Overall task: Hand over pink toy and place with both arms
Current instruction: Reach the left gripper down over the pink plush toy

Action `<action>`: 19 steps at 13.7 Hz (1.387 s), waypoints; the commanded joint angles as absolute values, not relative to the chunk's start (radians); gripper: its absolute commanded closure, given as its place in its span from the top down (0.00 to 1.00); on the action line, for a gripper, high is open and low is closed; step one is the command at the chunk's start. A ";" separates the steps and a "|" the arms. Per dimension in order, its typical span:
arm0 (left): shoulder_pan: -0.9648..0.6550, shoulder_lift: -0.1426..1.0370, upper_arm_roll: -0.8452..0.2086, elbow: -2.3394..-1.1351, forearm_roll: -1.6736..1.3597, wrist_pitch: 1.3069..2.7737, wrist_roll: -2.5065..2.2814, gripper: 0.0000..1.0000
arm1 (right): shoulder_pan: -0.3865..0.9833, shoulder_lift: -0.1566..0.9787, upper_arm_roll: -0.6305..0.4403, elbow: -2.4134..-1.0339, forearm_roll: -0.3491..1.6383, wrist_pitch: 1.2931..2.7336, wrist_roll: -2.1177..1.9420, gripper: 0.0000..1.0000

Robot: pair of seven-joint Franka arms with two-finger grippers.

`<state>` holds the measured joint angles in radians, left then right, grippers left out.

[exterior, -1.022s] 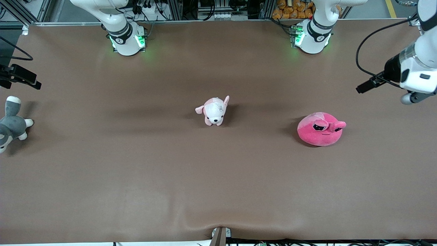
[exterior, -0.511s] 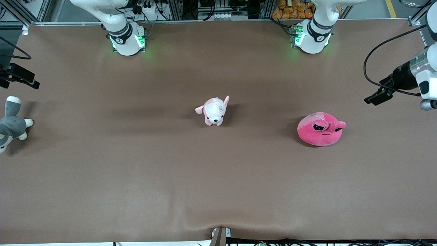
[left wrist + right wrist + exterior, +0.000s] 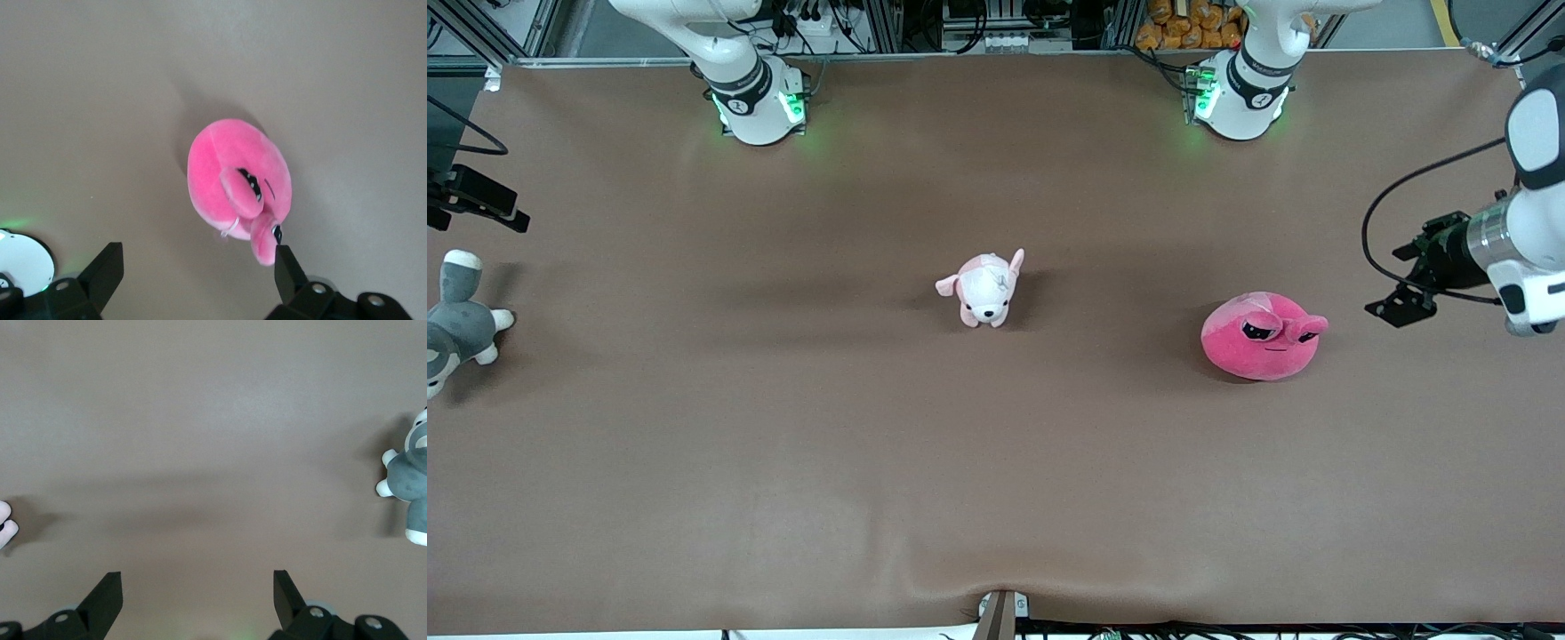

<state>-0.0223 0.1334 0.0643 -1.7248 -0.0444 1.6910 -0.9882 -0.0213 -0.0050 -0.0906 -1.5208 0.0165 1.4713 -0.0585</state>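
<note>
The pink toy's nearer bulging eye (image 3: 1308,326) (image 3: 264,241), the one that sticks out toward the end of the left arm, will be gripped by my left gripper.
The pink toy (image 3: 1261,336), a round hot-pink blob plush with sleepy dark eyes, lies on the brown table toward the left arm's end. My left gripper (image 3: 1401,307) hangs open and empty over the table beside the toy, further toward the left arm's end. In the left wrist view the toy (image 3: 235,177) lies just ahead of the open left gripper (image 3: 198,273), apart from it. My right gripper (image 3: 489,203) waits at the right arm's end of the table and is open and empty in the right wrist view (image 3: 198,593).
A pale pink-and-white puppy plush (image 3: 985,289) stands mid-table. A grey-and-white plush animal (image 3: 454,324) lies at the right arm's end, below the right gripper; it also shows in the right wrist view (image 3: 410,487). The two arm bases (image 3: 758,102) (image 3: 1238,93) stand along the table's edge.
My left gripper has swung down toward the table beside the pink toy. The right gripper and the toys have hardly moved.
</note>
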 commanded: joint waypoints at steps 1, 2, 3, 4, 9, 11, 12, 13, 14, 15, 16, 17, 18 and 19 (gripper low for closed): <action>-0.003 0.173 0.064 -1.693 -0.115 1.696 -1.085 1.00 | -0.048 0.014 -0.078 -1.499 0.003 1.463 -0.066 1.00; 0.033 0.175 0.064 -1.697 -0.161 1.718 -1.148 1.00 | -0.041 0.014 -0.078 -1.499 0.003 1.463 -0.067 1.00; 0.055 0.178 0.063 -1.700 -0.193 1.723 -1.175 1.00 | -0.043 0.014 -0.078 -1.499 0.000 1.465 -0.067 1.00; 0.058 0.184 0.064 -1.703 -0.212 1.723 -1.183 1.00 | -0.049 0.014 -0.078 -1.499 0.002 1.465 -0.067 1.00; 0.069 0.244 0.064 -1.715 -0.288 1.755 -1.278 1.00 | -0.052 0.014 -0.078 -1.497 0.000 1.466 -0.067 1.00; 0.074 0.268 0.063 -1.724 -0.321 1.755 -1.305 1.00 | -0.060 0.015 -0.080 -1.497 -0.002 1.466 -0.067 1.00; 0.074 0.271 0.063 -1.741 -0.322 1.766 -1.305 1.00 | -0.072 0.015 -0.080 -1.499 0.000 1.466 -0.067 1.00; 0.074 0.278 0.063 -1.768 -0.322 1.790 -1.307 1.00 | -0.077 0.017 -0.078 -1.499 0.002 1.466 -0.067 1.00; 0.075 0.281 0.063 -1.794 -0.324 1.817 -1.307 1.00 | -0.077 0.018 -0.078 -1.499 0.002 1.468 -0.066 1.00; 0.075 0.282 0.063 -1.822 -0.337 1.839 -1.307 1.00 | -0.075 0.020 -0.078 -1.499 0.002 1.468 -0.066 1.00; 0.075 0.282 0.063 -1.847 -0.360 1.861 -1.307 0.99 | -0.071 0.020 -0.078 -1.499 0.002 1.468 -0.064 1.00; 0.075 0.281 0.063 -1.856 -0.367 1.868 -1.307 0.98 | -0.068 0.021 -0.078 -1.497 0.005 1.468 -0.064 1.00; 0.077 0.282 0.063 -1.859 -0.367 1.868 -1.307 0.94 | -0.066 0.023 -0.077 -1.497 0.005 1.468 -0.064 1.00; 0.075 0.285 0.063 -1.864 -0.368 1.870 -1.307 0.90 | -0.064 0.025 -0.077 -1.499 0.005 1.468 -0.066 1.00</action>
<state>0.0672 0.3010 0.0687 -1.8403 -0.3489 1.8539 -1.2964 -0.0584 0.0115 -0.0867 -1.5171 0.0133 1.4729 -0.0585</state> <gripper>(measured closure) 0.026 0.000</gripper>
